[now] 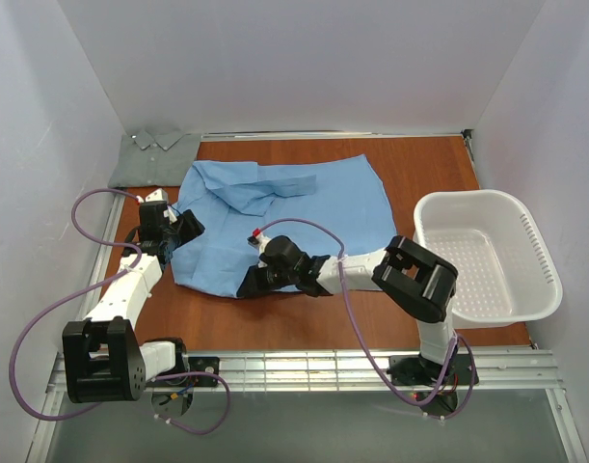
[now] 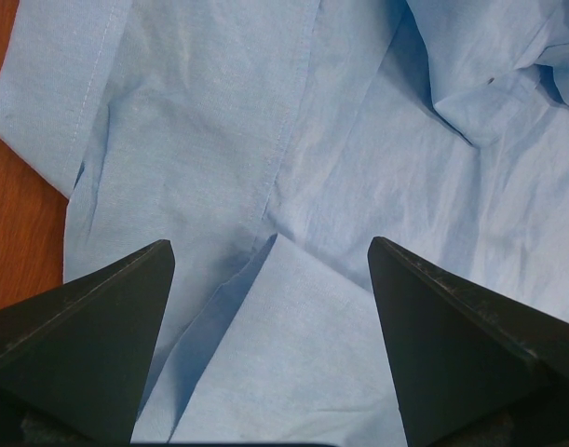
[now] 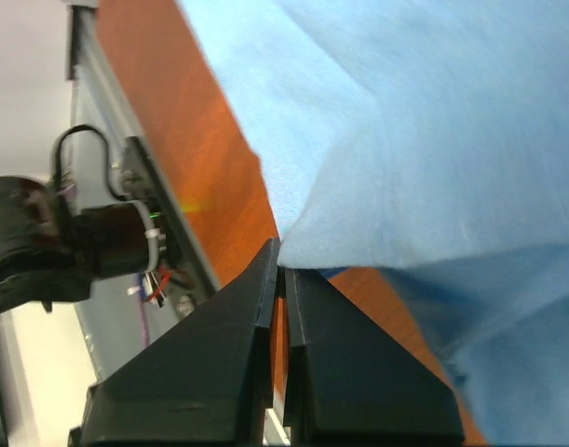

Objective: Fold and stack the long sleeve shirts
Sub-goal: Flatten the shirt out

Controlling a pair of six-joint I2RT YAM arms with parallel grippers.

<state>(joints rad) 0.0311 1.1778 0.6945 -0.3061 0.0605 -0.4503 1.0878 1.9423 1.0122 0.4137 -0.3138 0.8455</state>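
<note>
My left gripper next should go and close on the blue shirt's near corner (image 1: 181,284), farthest from the white laundry basket.
The light blue long sleeve shirt (image 1: 304,217) lies spread over the middle of the brown table (image 1: 419,174), collar end at the left and one sleeve folded across its chest. The grey-green shirt (image 1: 154,159) lies folded in the back left corner. My left gripper (image 1: 186,228) hovers open over the blue shirt's left side; in the left wrist view its jaws (image 2: 270,244) straddle a folded flap of blue cloth (image 2: 359,140). My right gripper (image 1: 248,283) sits at the shirt's near edge. In the right wrist view it (image 3: 279,251) is shut on the blue hem (image 3: 433,121), which rises slightly there.
A white plastic laundry basket (image 1: 468,196) stands at the right side of the table. White walls close in the left, back and right. A metal rail (image 1: 371,365) runs along the near edge by the arm bases. Bare wood (image 3: 191,140) shows beside the hem.
</note>
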